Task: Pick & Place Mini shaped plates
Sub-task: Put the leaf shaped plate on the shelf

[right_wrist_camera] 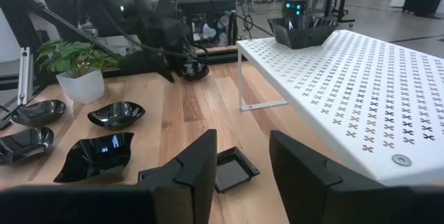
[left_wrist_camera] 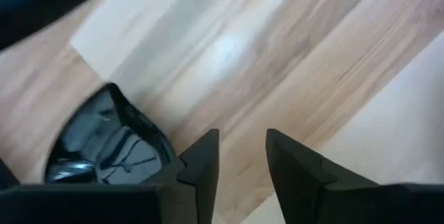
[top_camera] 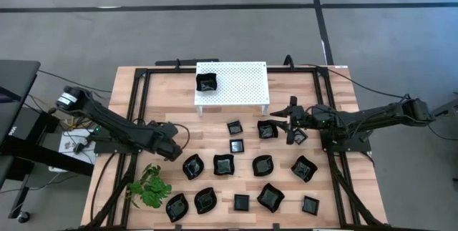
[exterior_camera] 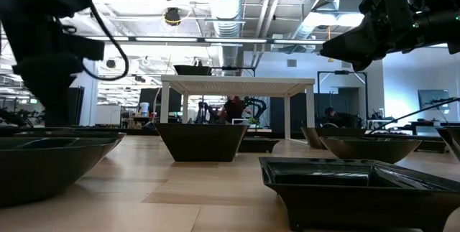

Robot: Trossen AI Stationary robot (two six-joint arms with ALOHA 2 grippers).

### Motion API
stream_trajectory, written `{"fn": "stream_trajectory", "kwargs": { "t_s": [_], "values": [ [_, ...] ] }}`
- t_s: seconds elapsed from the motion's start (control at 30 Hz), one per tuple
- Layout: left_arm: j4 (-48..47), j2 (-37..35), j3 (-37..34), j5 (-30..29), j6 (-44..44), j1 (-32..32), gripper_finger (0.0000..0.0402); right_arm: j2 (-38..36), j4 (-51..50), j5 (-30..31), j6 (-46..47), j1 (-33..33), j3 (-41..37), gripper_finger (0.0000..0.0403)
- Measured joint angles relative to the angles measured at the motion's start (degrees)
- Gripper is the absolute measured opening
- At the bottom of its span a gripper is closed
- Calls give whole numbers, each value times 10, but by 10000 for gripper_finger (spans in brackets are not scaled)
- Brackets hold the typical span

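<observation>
Next, my left gripper moves over and pinches the plate's near rim [left_wrist_camera: 154, 128] before setting it on the white platform, because the black plate is outside its open fingers.
Several glossy black mini shaped plates lie on the wooden table, among them a wavy one [top_camera: 223, 164] and a square one [top_camera: 236, 145]. One more plate [top_camera: 207, 82] sits on the white perforated platform [top_camera: 243, 81]. My left gripper [left_wrist_camera: 243, 144] points steeply down at the table's left, open over bare wood. A black plate [left_wrist_camera: 104, 148] rests on the table right beside one of its fingers. My right gripper [right_wrist_camera: 243, 151] hovers level and open at the right, above the table. It is aimed leftward over a square plate [right_wrist_camera: 232, 168].
A green plant sprig [top_camera: 150, 186] in a white pot [right_wrist_camera: 82, 85] stands near the front left. The platform [right_wrist_camera: 347, 57] stands on legs at the table's far middle. Bare wood [top_camera: 161, 109] lies left of the platform. Black frame rails [top_camera: 136, 102] run along the table's sides.
</observation>
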Motion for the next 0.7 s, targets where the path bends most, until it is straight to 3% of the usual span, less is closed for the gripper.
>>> {"fn": "stream_trajectory", "kwargs": {
  "t_s": [0.17, 0.47, 0.6, 0.7],
  "values": [
    [-53, -15, -24, 11, -33, 4, 122, 0, 0, 0, -1, 0, 0, 128],
    [-6, -8, -85, 24, -74, 3, 119, 0, 0, 0, -5, 0, 0, 128],
    [-6, -8, -89, 8, -69, 4, 87, 0, 0, 0, -5, 0, 0, 128],
    [-10, -7, -84, -2, -61, 4, 36, 0, 0, 0, -5, 0, 0, 128]
  ]
}}
